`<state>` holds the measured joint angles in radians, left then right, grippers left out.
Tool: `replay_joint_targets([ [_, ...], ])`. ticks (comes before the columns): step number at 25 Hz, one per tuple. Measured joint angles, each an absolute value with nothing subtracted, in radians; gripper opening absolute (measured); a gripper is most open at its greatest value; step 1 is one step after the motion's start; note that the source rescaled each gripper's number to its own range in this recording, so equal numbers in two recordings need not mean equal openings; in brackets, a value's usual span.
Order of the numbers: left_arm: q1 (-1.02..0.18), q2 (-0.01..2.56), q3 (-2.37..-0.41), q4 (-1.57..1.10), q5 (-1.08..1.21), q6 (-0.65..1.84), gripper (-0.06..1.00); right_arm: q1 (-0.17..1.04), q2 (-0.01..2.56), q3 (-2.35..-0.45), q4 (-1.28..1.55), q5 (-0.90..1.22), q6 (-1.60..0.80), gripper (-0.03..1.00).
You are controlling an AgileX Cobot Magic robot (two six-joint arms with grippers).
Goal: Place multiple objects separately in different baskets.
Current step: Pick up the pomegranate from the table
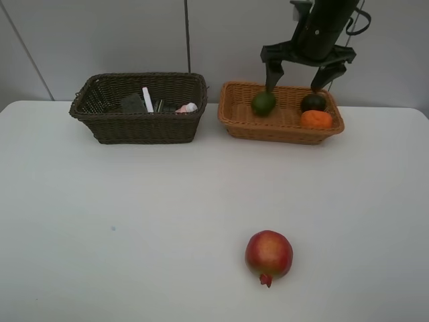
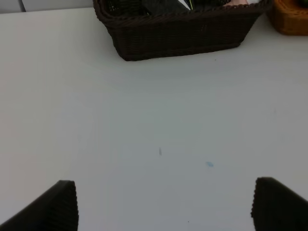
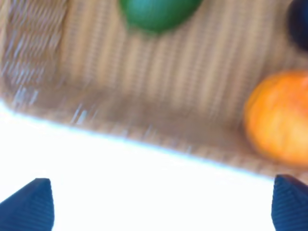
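Note:
The red pomegranate is the next thing for my right gripper, which should go to the front of the table and close around the round middle [image 1: 269,252] of the fruit.
A red pomegranate [image 1: 269,255] lies alone on the white table near the front. The light tan basket [image 1: 236,121] holds a green avocado-like fruit [image 1: 263,102], an orange [image 1: 316,119] and a dark mangosteen [image 1: 313,102]. My right gripper [image 1: 300,83] hovers open just above this basket, empty; its wrist view shows the green fruit [image 3: 159,13], the orange [image 3: 279,120] and the basket floor [image 3: 144,82], blurred. The dark brown basket [image 1: 141,127] holds a white marker [image 1: 147,99], a pink small bottle [image 1: 188,107] and dark items. My left gripper [image 2: 163,207] is open over bare table.
The white table [image 1: 134,221] spreads wide in front of both baskets. A grey wall stands right behind them. In the left wrist view the dark basket [image 2: 178,33] lies ahead, with a corner of the tan basket [image 2: 291,19] beside it.

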<state>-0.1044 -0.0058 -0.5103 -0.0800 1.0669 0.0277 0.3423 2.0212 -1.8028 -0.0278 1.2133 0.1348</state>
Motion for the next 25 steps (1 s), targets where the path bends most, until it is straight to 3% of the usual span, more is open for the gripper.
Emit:
replay_joint_targets([
  [6,-0.104,-0.006,-0.510,-0.080,1.067,0.028,0.87,0.429,1.806,-1.474,-0.036,1.221,0.189,1.00],
  [14,-0.104,-0.006,-0.510,-0.080,1.067,0.028,0.87,0.571,1.642,-1.203,-0.041,1.218,0.314,1.00],
  [21,-0.104,-0.006,-0.510,-0.080,1.067,0.028,0.87,0.783,1.621,-1.025,-0.037,1.081,0.415,1.00],
  [25,-0.104,-0.006,-0.510,-0.080,1.067,0.028,0.87,0.841,1.621,-0.983,0.000,0.997,0.425,1.00],
])
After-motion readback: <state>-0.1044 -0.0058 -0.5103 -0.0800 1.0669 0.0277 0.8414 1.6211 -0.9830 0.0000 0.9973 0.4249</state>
